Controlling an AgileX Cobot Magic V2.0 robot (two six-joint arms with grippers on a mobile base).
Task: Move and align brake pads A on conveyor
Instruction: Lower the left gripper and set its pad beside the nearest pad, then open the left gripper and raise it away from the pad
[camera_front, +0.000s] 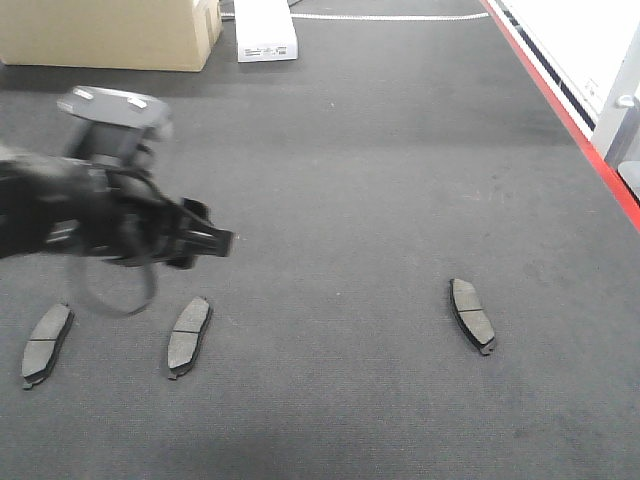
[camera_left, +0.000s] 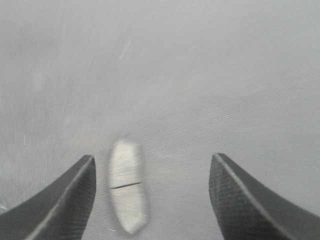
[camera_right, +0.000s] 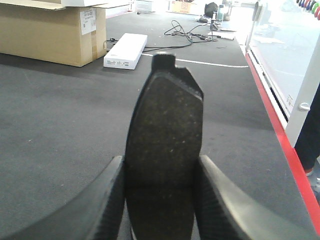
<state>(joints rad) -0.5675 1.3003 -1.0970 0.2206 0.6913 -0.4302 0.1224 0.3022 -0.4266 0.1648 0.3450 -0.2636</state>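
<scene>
My right gripper is going to release its brake pad, now held on end above the belt, on the conveyor between the lone brake pad and the pair of brake pads (camera_front: 358, 337).
Three brake pads lie flat on the conveyor (camera_front: 380, 160): one at the near left (camera_front: 46, 343), one beside it (camera_front: 189, 335), and one at the right (camera_front: 472, 315). My left gripper (camera_front: 208, 238) hovers above the second pad. In the left wrist view it (camera_left: 152, 200) is open, and a grooved pad (camera_left: 128, 186) lies on the belt between the fingers, nearer the left one. My right gripper (camera_right: 160, 160) is shut on another brake pad (camera_right: 165, 115), held on end above the belt. The right gripper is out of the front view.
A cardboard box (camera_front: 110, 30) and a flat white box (camera_front: 265, 30) stand at the far end of the belt. A red strip (camera_front: 570, 120) runs along the right edge, with a white frame (camera_front: 620, 110) beyond it. Cables (camera_right: 185, 35) lie past the boxes.
</scene>
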